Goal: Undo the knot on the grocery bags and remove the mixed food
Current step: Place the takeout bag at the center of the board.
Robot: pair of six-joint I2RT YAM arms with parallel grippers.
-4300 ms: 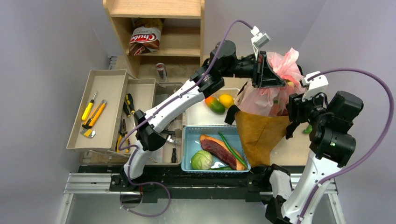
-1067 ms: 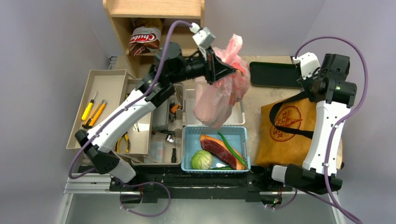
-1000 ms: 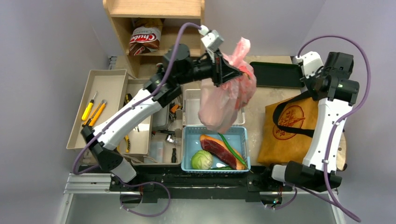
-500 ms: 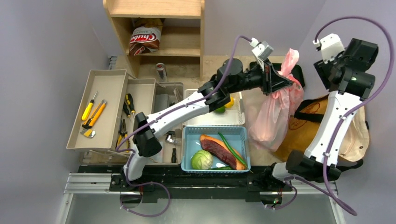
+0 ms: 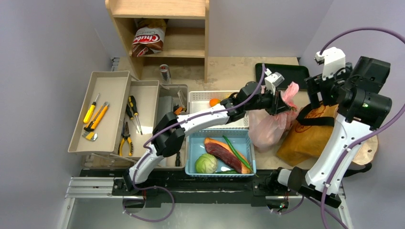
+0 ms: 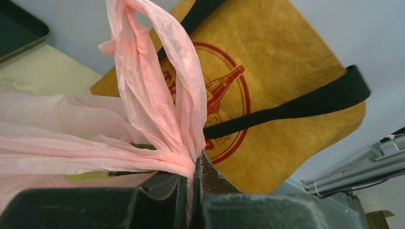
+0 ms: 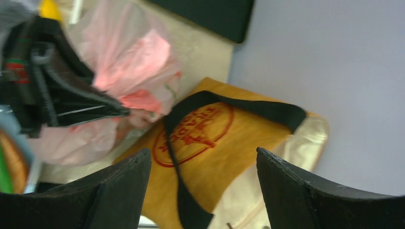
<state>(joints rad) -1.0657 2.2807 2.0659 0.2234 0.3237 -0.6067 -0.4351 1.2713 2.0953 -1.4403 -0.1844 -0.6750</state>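
The pink bag's handle and gathered neck are pinched together in my left gripper, so it should open, back away and grab just a piece of the bag (image 6: 112, 160) next to the knot.
My left gripper (image 5: 282, 101) is shut on the gathered neck of the thin pink bag (image 5: 265, 128), whose body rests on the table against the brown Trader Joe's paper bag (image 5: 305, 139). In the left wrist view the jaws (image 6: 193, 168) pinch the pink plastic, and the handles (image 6: 157, 90) stand up above them. The knot itself does not show. Something green (image 6: 93, 175) shows through the pink film. My right gripper (image 7: 203, 150) is open and empty, hovering above the brown bag (image 7: 234, 143) and its black strap (image 7: 181, 191). In the top view it (image 5: 315, 94) is just right of the pink bag.
A blue basket (image 5: 193, 143) holds a red meat slab and a green cabbage (image 5: 206, 163). Behind it is a white basket (image 5: 200, 95) with an orange fruit (image 5: 215, 101). Tool trays (image 5: 102, 109) lie left, a shelf (image 5: 157, 28) and a black tray (image 5: 298, 71) at the back, and the brown bag's own beige side shows at the right.
My left arm carried the pink bag from over the baskets rightward and lowered it beside the brown bag. My right gripper opened wide and rose a little, above the brown bag.
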